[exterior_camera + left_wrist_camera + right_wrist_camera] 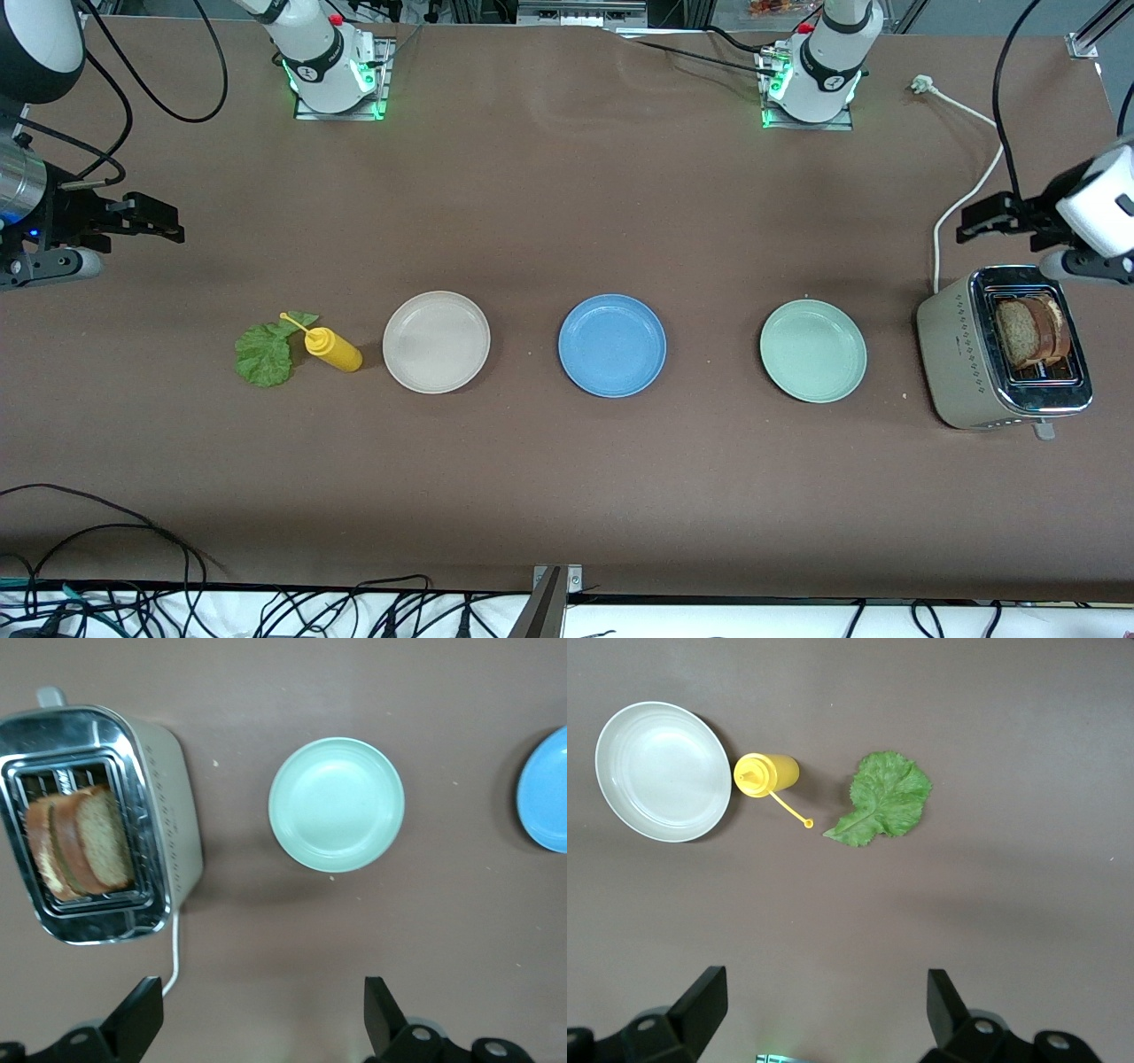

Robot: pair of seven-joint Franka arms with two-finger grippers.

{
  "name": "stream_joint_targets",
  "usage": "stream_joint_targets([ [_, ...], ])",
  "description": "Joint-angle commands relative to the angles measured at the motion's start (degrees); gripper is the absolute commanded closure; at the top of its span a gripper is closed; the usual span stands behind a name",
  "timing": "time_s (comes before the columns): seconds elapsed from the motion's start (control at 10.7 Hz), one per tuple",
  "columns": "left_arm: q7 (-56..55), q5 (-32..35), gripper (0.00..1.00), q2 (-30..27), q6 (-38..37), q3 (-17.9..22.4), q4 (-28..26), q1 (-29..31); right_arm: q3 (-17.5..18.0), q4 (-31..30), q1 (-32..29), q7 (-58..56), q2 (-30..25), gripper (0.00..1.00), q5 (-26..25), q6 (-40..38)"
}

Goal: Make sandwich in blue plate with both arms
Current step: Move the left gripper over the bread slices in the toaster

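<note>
Next, my left gripper goes to the bread slice nearer the pale green plate. It will grip that slice by its end [1032,305] [92,879] toward the toaster's white cable.
The blue plate [611,346] [545,793] lies bare at the table's middle. Two brown bread slices [1032,332] [80,846] stand in the slots of a beige toaster [952,354] [173,806] at the left arm's end. A green lettuce leaf [264,353] [884,799] lies flat at the right arm's end. My left gripper [974,220] [263,1010] hangs open over bare table beside the toaster, holding nothing. My right gripper [173,221] [824,1005] hangs open and empty over bare table at the lettuce's end.
A yellow squeeze bottle [333,348] [766,774] lies between the lettuce and a beige plate [436,341] [663,771]. A pale green plate [812,350] [337,804] sits between the blue plate and the toaster. The toaster's white cable [961,199] runs toward the left arm's base.
</note>
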Motion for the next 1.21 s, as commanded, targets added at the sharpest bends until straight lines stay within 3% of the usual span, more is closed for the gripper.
stream_joint_targets([
  [0.0, 5.69, 3.23, 0.0, 4.87, 2.13, -0.37, 5.11, 2.44, -0.31, -0.1, -0.31, -1.05, -0.47, 0.0, 0.91, -0.5],
  [0.47, 14.86, 2.36, 0.0, 9.7, 8.04, -0.46, 4.67, 10.88, -0.57, -0.02, -0.49, -1.05, -0.56, 0.0, 2.32, -0.33],
  [0.93, 15.04, 2.71, 0.0, 16.28, 20.23, -0.46, 3.09, 12.39, -0.22, -0.02, -0.22, -0.26, -0.47, 0.0, 2.49, 0.02],
  [1.12, 14.16, 0.79, 0.0, 17.0, 21.05, -0.46, 1.43, 12.82, -0.13, -0.02, 0.04, -0.17, -0.47, 0.0, 2.41, 0.11],
])
